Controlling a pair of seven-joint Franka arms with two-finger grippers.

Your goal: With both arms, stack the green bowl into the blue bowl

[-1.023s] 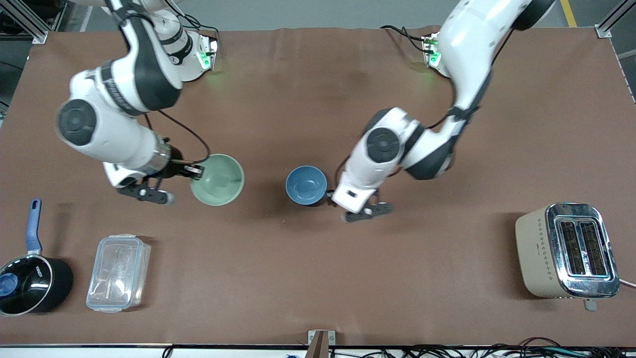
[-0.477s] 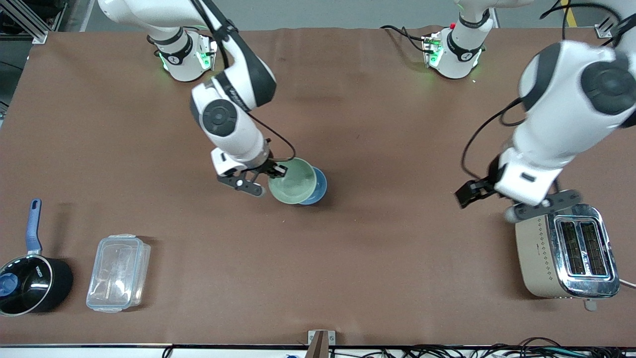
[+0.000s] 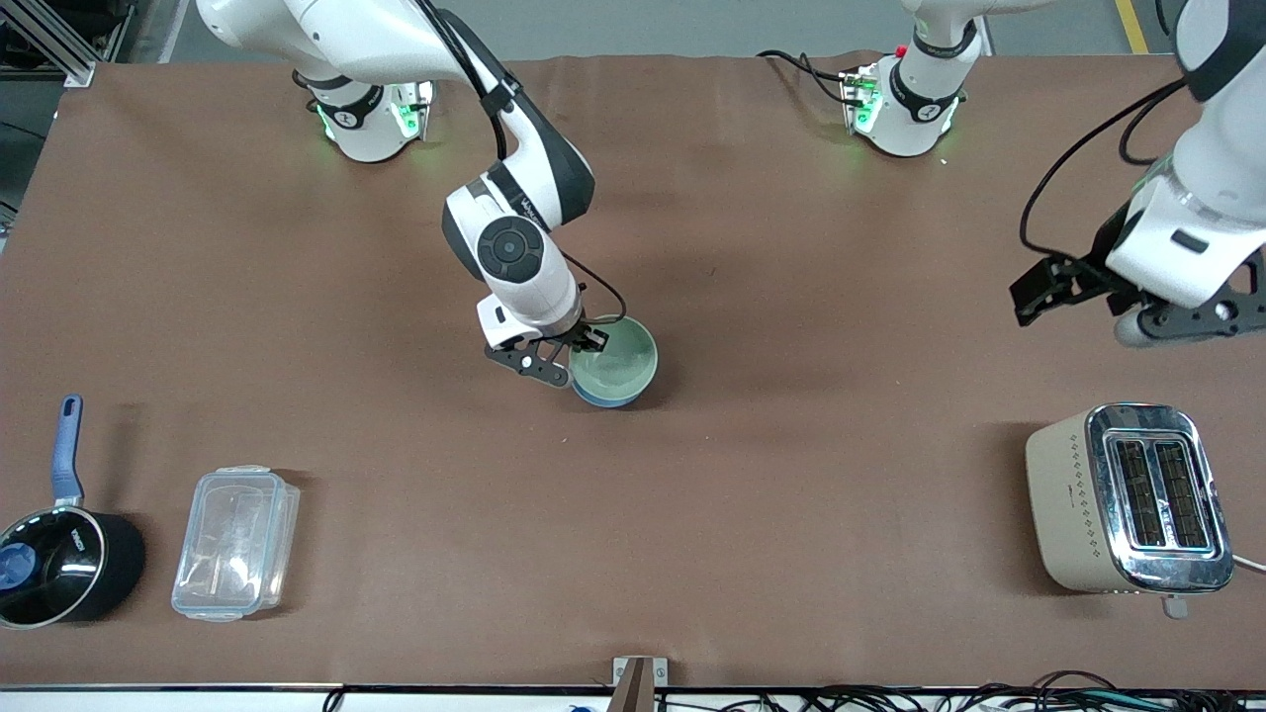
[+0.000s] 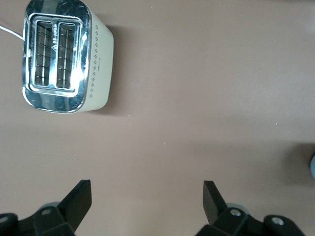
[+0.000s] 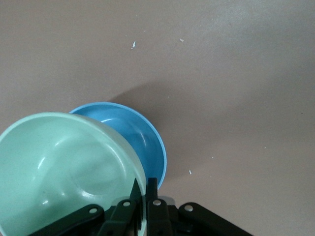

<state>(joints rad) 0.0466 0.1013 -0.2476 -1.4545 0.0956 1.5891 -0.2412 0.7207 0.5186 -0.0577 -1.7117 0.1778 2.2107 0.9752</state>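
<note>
My right gripper is going to let go of the green bowl down inside the blue bowl [image 3: 608, 366] [image 5: 104, 163] near the middle of the table.
The pale green bowl [image 3: 615, 362] is held just above the sky-blue bowl [image 3: 605, 399] near the middle of the table; only the blue bowl's lower rim shows under it. My right gripper [image 3: 584, 348] is shut on the green bowl's rim. In the right wrist view the green bowl [image 5: 64, 167] is tilted over the blue bowl [image 5: 133, 132], with my right gripper [image 5: 145, 189] pinching its rim. My left gripper [image 3: 1073, 297] is open and empty, up in the air above the table near the toaster. In the left wrist view the left gripper [image 4: 146, 194] is spread wide over bare table.
A beige and chrome toaster [image 3: 1128, 499] stands toward the left arm's end, also in the left wrist view [image 4: 61, 56]. A clear plastic container [image 3: 235, 542] and a black saucepan with a blue handle [image 3: 59, 554] stand toward the right arm's end, near the front camera.
My right gripper has carried the green bowl over the blue bowl and is lowering it. My left arm has risen and drawn back from near the blue bowl toward its own end.
</note>
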